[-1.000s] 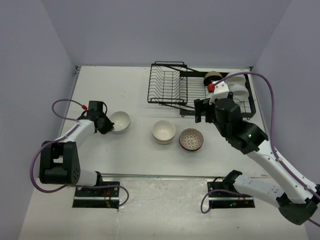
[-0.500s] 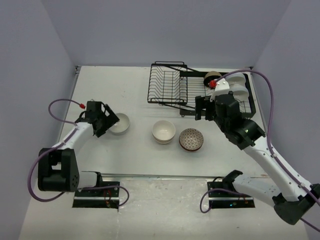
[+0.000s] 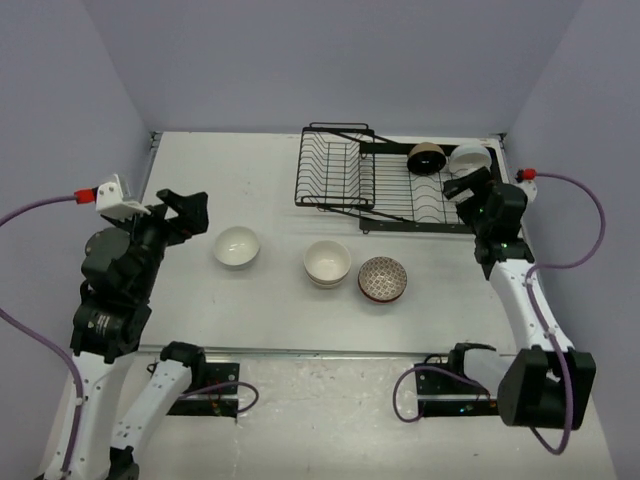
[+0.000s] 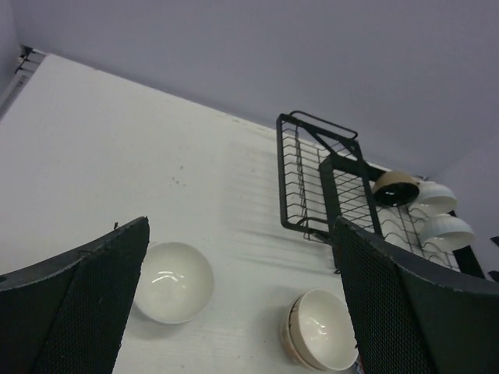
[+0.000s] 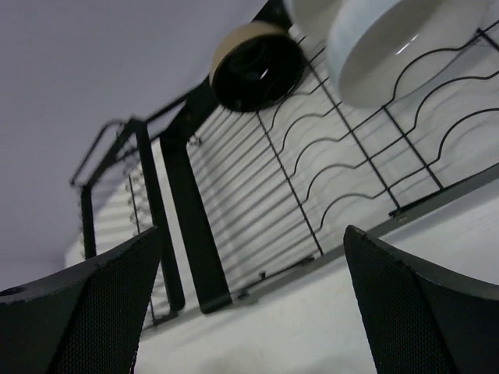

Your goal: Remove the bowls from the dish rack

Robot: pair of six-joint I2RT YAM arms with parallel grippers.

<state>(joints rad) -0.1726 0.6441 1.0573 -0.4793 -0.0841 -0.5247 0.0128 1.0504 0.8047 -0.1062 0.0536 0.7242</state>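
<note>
I should close my right gripper on the upper rim [image 3: 477,170] of the dish rack's front white bowl next.
The black wire dish rack [image 3: 350,180] stands at the back of the table. On its flat tray lie a tan bowl with a black inside [image 3: 427,157] and two white bowls [image 3: 470,158]. My right gripper [image 3: 462,187] hangs open just in front of them, holding nothing. The right wrist view looks up at the black-inside bowl [image 5: 257,66] and two white bowls [image 5: 398,39] on the wires [image 5: 312,179]. On the table sit a white bowl [image 3: 238,246], a cream stack [image 3: 327,263] and a reddish-brown patterned bowl [image 3: 384,279]. My left gripper [image 3: 188,212] is open and raised, left of the white bowl [image 4: 173,280].
The left wrist view shows the cream stack [image 4: 321,329], the rack [image 4: 312,179] and two white bowls [image 4: 446,231] at its far end. Purple cables loop beside both arms. Side walls close the table at left and right.
My left gripper opened off the white bowl and the arm lifted back to the left. The right arm swung from the rack's front middle to the right end of the tray.
</note>
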